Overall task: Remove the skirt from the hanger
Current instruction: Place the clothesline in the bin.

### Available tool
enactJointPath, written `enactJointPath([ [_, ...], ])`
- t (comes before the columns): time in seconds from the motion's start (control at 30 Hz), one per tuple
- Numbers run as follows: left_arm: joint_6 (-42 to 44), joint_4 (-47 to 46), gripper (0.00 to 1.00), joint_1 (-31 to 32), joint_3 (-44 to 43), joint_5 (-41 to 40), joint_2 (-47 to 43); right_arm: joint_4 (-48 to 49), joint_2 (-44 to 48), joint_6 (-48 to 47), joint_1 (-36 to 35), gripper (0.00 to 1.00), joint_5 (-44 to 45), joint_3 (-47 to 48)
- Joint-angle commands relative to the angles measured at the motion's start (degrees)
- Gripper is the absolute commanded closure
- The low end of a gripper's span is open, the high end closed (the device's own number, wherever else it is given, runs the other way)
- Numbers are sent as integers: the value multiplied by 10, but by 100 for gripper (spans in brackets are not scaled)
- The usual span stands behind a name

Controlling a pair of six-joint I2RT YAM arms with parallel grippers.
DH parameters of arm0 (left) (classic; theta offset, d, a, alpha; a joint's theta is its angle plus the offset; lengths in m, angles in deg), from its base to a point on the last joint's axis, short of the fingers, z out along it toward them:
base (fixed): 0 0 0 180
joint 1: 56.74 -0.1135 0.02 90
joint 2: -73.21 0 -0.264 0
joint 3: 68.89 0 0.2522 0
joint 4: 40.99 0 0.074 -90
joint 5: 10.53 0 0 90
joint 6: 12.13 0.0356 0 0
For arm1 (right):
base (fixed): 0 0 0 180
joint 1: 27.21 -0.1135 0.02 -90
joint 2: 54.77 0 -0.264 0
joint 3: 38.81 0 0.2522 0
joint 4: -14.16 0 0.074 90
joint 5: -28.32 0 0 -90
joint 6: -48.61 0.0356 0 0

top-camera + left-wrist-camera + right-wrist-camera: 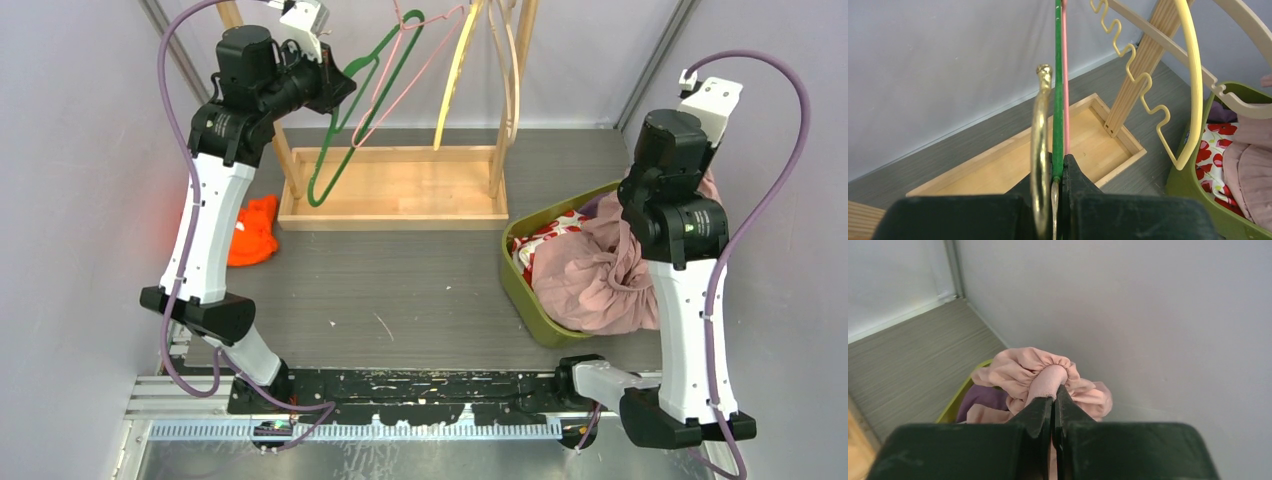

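Note:
Next, my right gripper releases the pink skirt, now held up above the green basket, over the red-flowered cloth in the green basket [590, 259].
The pink skirt [592, 275] hangs bunched over the green basket [520, 280] at the right. My right gripper [1054, 395] is shut on its gathered waistband [1047, 377] and holds it up above the basket. My left gripper [1060, 162] is shut on the neck of the green hanger [1058, 100], just below its gold metal hook [1039, 130]. In the top view the green hanger [345, 130] is bare and slants down over the wooden rack, held at its top by the left gripper [335, 75].
The wooden rack base [390, 190] stands at the back centre, with a pink wire hanger [415, 65], a yellow hanger [455, 75] and wooden hangers [510, 70] hanging on it. An orange garment [252, 230] lies at left. The basket holds red-flowered cloth [545, 232].

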Motion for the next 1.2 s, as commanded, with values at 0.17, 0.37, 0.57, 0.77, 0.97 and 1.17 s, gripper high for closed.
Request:
enactJointPath([
  [0.17,11,-28,100,0,-21,-2,6,30,-11,129,2,99,-250,2],
  [0.37,17,-24,100,0,-18,-6,1,25,-38,128,2,99,-236,23],
  [0.57,21,-22,100,0,-7,-9,-2,55,-5,161,32,99,-275,-109],
  [0.77,23,-21,100,1,-1,-12,-7,35,32,163,46,99,-199,-149],
  [0.97,21,-23,100,0,5,-8,-5,-8,71,219,47,99,-223,-206],
  [1.17,12,-30,100,0,8,1,-2,-19,100,255,47,99,-247,-240],
])
